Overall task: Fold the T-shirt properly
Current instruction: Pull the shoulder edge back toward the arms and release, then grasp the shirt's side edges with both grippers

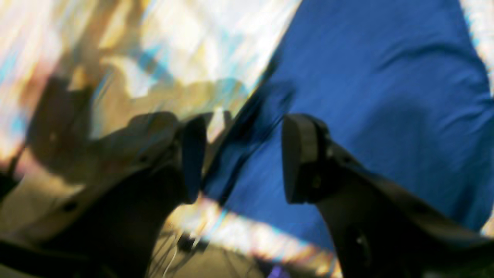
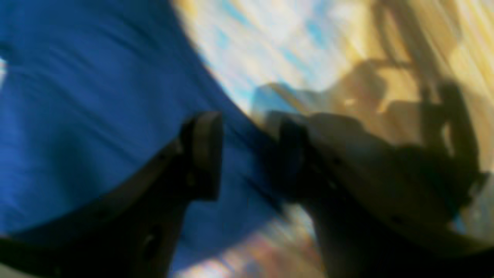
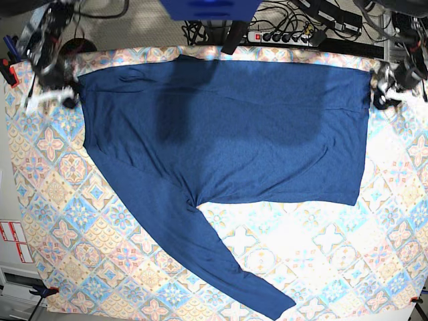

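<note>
The robot's left gripper will close on the far corner (image 3: 356, 193) of the navy blue T-shirt, farther along the T-shirt edge it is over now.
The dark navy blue long-sleeved T-shirt (image 3: 227, 127) lies spread flat on the table. One sleeve runs down toward the front edge (image 3: 221, 267). My left gripper (image 3: 380, 97) is at the shirt's right edge. In the left wrist view it (image 1: 241, 158) is open, its jaws apart astride the shirt's edge (image 1: 366, 96). My right gripper (image 3: 69, 97) is at the shirt's left edge. In the right wrist view it (image 2: 251, 158) is open, with blue fabric (image 2: 96, 116) between and beside its jaws. Both wrist views are blurred.
A pastel patterned tablecloth (image 3: 321, 267) covers the table under the shirt. A power strip and cables (image 3: 287, 33) lie beyond the far edge. A blue object (image 3: 208, 8) stands at the top centre.
</note>
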